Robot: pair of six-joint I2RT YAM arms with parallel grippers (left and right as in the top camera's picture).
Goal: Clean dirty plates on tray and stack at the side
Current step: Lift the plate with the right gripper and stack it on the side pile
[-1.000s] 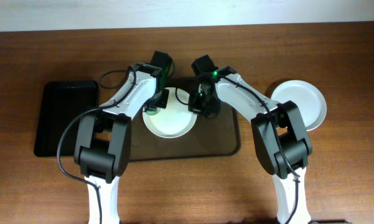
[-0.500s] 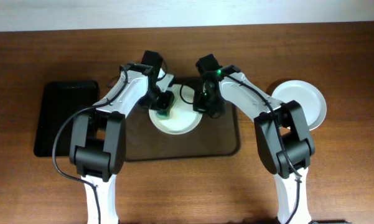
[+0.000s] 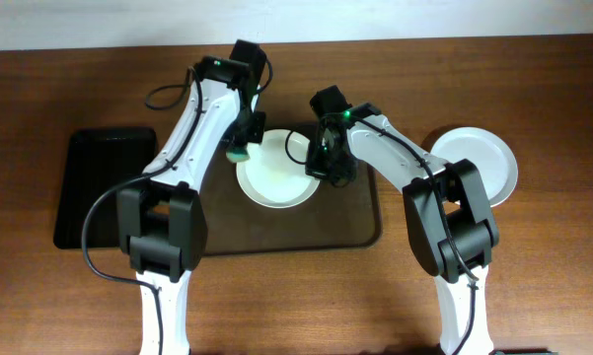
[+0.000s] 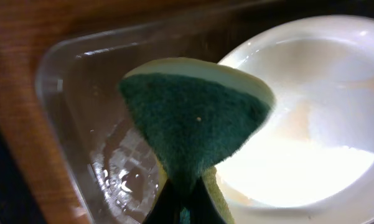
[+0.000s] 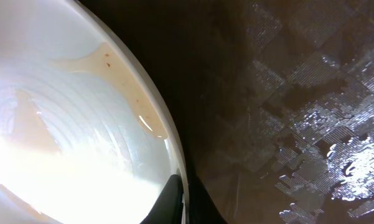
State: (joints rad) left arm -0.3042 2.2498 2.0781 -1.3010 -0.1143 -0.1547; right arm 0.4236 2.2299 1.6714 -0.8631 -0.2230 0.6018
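Next, my right gripper lets go of the smeared plate on top of the other white plate (image 3: 465, 165) that is on the wooden table.
A white plate (image 3: 276, 177) with faint brown smears lies on the brown-grey tray (image 3: 355, 225). My right gripper (image 3: 322, 170) is shut on the plate's right rim; in the right wrist view its fingers (image 5: 182, 200) pinch the rim of the plate (image 5: 68, 149) above the wet tray (image 5: 286, 124). My left gripper (image 3: 241, 150) is shut on a green and yellow sponge (image 4: 193, 121) and holds it over the plate's back-left edge. In the left wrist view, the plate (image 4: 317, 143) and the tray corner (image 4: 87, 124) lie beneath the sponge. Another white plate (image 3: 481, 164) sits on the table at the right.
A smaller black rectangular tray (image 3: 104, 187) lies on the wooden table at the left. The brown-grey tray's surface is wet, with droplets (image 5: 336, 162). The table's back edge meets a white wall.
My left gripper has lifted the sponge up from the plate. The right gripper has stayed on the rim.
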